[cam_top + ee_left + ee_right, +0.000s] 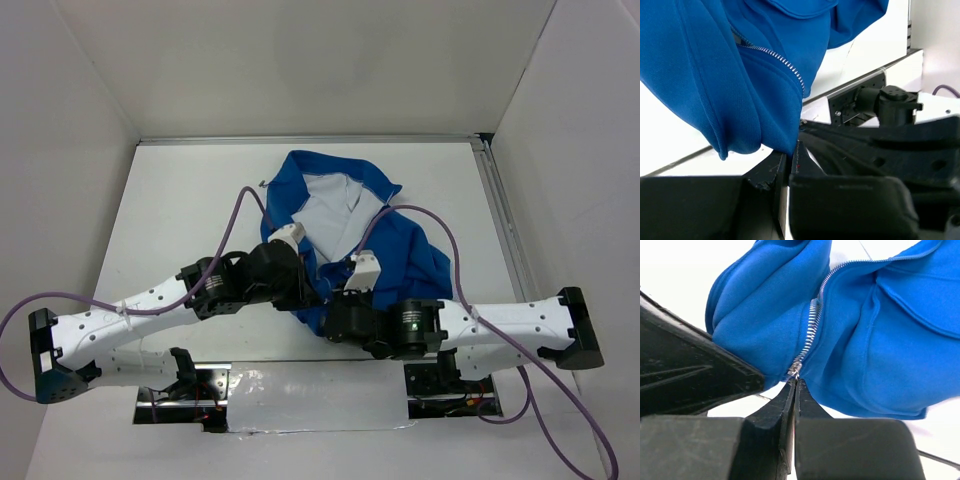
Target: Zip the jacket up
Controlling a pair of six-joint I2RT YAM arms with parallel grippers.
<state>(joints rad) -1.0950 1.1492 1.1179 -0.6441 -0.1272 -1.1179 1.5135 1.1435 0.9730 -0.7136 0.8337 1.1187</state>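
I will open my left gripper, as its fingertips pinch just the tip of the hem corner, and take the cloth [782,129] deeper before my right gripper zips up.
The blue jacket [405,250] lies crumpled mid-table with its white lining [325,215] showing at the collar end. My left gripper [790,150] is shut on the jacket's bottom hem corner [775,120], just below the zipper teeth [785,62]. My right gripper [796,380] is shut on the small metal zipper pull [795,371] at the low end of the zipper [812,325]. In the top view both grippers meet at the jacket's near edge, the left [305,288] and the right [328,300], with their fingertips hidden under the wrists.
The table [180,210] is white, with walls on three sides and a metal rail [500,220] along the right. Purple cables [450,260] loop over both arms. The left gripper body [690,365] sits close beside the right fingers.
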